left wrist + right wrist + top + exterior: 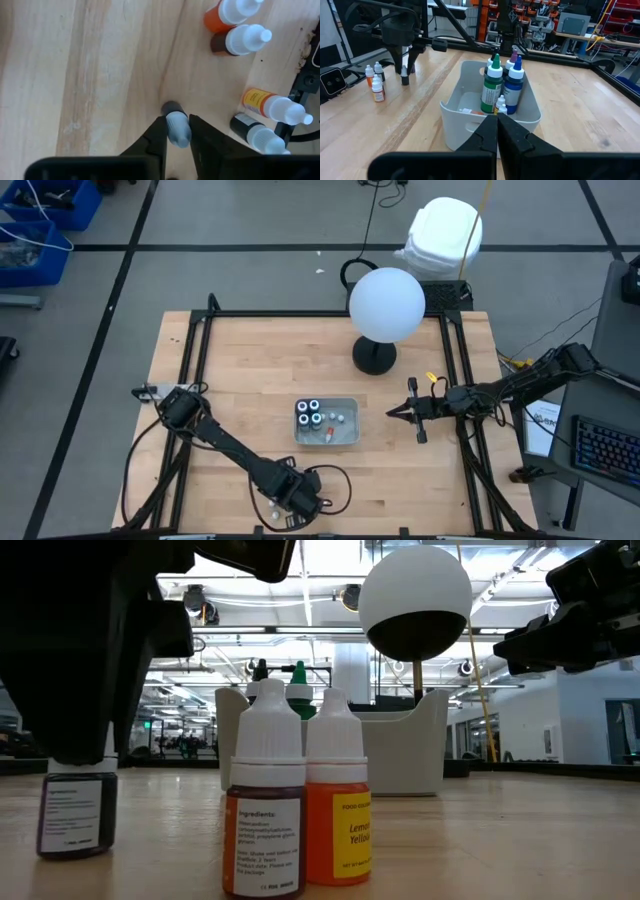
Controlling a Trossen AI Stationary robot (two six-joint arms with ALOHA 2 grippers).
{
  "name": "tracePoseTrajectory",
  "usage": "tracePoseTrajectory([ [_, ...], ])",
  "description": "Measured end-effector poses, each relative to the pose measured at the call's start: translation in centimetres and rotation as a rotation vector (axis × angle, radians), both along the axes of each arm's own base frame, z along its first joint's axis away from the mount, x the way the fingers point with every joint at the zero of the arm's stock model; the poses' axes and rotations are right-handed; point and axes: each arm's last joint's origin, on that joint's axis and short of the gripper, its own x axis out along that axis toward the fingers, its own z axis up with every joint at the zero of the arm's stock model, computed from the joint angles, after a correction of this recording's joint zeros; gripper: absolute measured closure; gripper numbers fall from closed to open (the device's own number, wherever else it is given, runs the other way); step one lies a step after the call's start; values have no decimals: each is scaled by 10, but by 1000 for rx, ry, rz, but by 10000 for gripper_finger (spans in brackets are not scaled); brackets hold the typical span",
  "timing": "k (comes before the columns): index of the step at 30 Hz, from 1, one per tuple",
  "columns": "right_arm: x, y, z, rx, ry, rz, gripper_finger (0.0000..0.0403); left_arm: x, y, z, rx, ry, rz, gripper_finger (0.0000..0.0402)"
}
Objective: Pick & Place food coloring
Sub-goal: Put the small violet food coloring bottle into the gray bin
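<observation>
My left gripper needs to let go of the dark bottle in the pale bin (pixel 340 426), in front of the small bottles with white caps.
Several small food coloring bottles stand near the table's near edge: a brown one (pixel 265 815) and an orange one (pixel 338 810) side by side, with two more (pixel 275 106) close by. My left gripper (pixel 177 122) hangs over this cluster (pixel 295 498), shut on a dark white-capped bottle (pixel 78 815). A pale bin (pixel 327 423) at mid-table holds larger green (pixel 491 87) and blue (pixel 512 85) bottles, which stand on its floor. My right gripper (pixel 392 415) hovers shut just right of the bin, touching nothing. My left gripper pinches the dark bottle's white cap (pixel 178 131) between its two fingers (pixel 159 134), coming from above and pointing down. The bottle is upright below the fingers, and its base (pixel 76 848) is at the tabletop; I cannot tell if it rests there or is just clear.
A white globe lamp (pixel 387 304) on a black base (pixel 373 357) stands behind the bin. A black rail frame (pixel 200 340) runs around the tabletop. Bare wood lies left of the bin and between bin and bottle cluster.
</observation>
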Motion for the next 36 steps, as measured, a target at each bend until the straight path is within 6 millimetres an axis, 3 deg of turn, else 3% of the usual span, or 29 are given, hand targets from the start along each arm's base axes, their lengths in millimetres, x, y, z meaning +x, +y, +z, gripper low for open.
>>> tracePoseTrajectory([
  [9,0,0,0,0,0,0,403,5,2,6,-15,-12,-96,340],
  [15,0,0,0,0,0,0,403,29,21,44,-18,-86,-181,337],
  [20,0,0,0,0,0,0,403,48,51,87,64,-171,-248,336],
  [25,0,0,0,-2,1,0,403,70,101,114,165,-258,-214,335],
  [28,0,0,0,-5,0,0,403,79,132,115,205,-264,-157,335],
  [31,0,0,0,-16,1,2,403,83,157,101,215,-216,-107,335],
  [36,0,0,-1,-30,10,3,403,81,171,74,225,-134,-103,335],
])
